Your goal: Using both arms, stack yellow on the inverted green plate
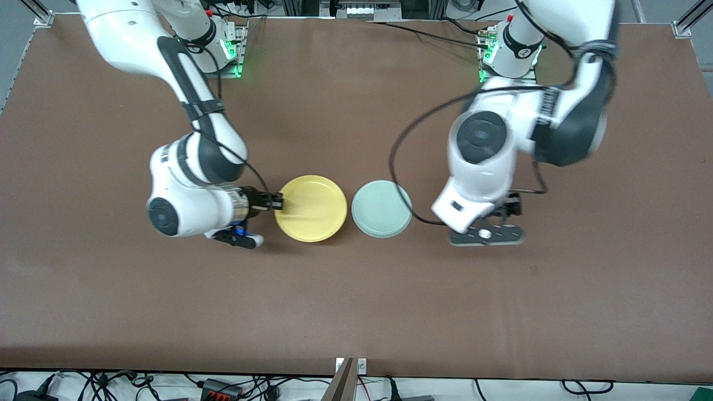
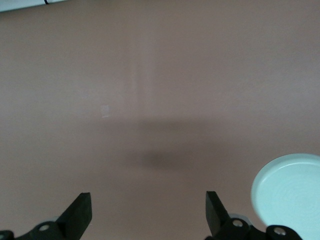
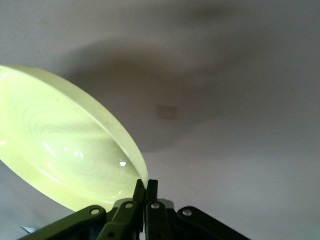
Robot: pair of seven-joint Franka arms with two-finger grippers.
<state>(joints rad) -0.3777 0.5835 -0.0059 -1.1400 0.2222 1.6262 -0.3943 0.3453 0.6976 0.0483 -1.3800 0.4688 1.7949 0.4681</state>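
The robot's right gripper will release the yellow plate squarely over the flat upturned bottom of the pale green plate (image 1: 382, 207).
The yellow plate (image 1: 311, 208) is at mid-table, rim up. My right gripper (image 1: 277, 203) is shut on its rim at the edge toward the right arm's end. In the right wrist view the plate (image 3: 65, 150) tilts away from the shut fingers (image 3: 146, 192), and its shadow falls on the table below. The pale green plate (image 1: 382, 209) lies bottom-up on the table beside the yellow one, toward the left arm's end. My left gripper (image 1: 509, 209) is open and empty over bare table next to the green plate (image 2: 290, 192). Its fingertips (image 2: 80, 210) stand wide apart.
The brown tabletop (image 1: 356, 312) stretches wide around both plates. The arm bases (image 1: 507, 50) stand along the table edge farthest from the front camera. Cables lie past the near edge.
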